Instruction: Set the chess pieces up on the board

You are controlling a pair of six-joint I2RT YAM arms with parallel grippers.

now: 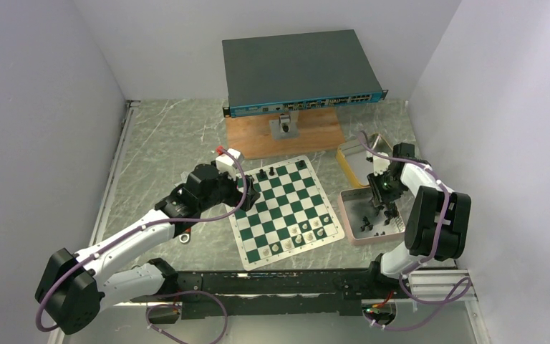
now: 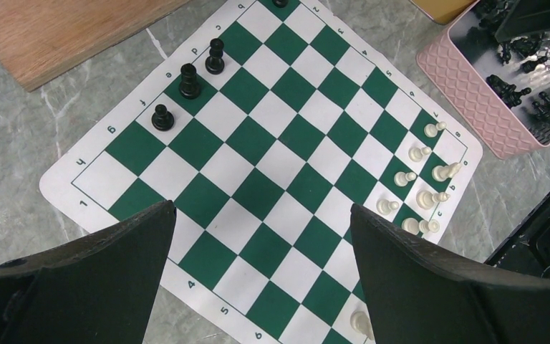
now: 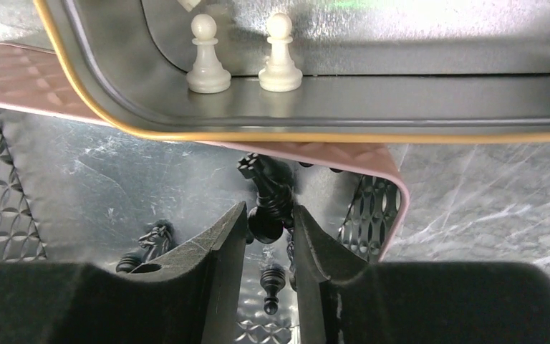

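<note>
My right gripper should take the pawn's head (image 3: 285, 223) and offer my left gripper the rook, as a black rook sits base to base with a black pawn.
The green and white board (image 1: 286, 211) lies mid-table. Four black chess pieces (image 2: 190, 81) stand along its far left edge, and several white ones (image 2: 422, 193) stand at its near right. My left gripper (image 2: 261, 215) hangs open over the board's (image 2: 272, 165) left side, with nothing between its fingers. My right gripper (image 3: 268, 215) is down inside the pink tray (image 3: 394, 193), shut on a black chess piece (image 3: 266, 204). More black pieces lie loose in the tray, among them a knight (image 3: 156, 240). From above, the right gripper (image 1: 381, 208) is over the tray (image 1: 349, 215).
A yellow tin (image 3: 258, 135) holding two white pawns (image 3: 208, 57) stands just beyond the tray and is also in the top view (image 1: 351, 161). A network switch (image 1: 301, 68) on a wooden plank (image 1: 258, 140) fills the back. Walls close in on both sides.
</note>
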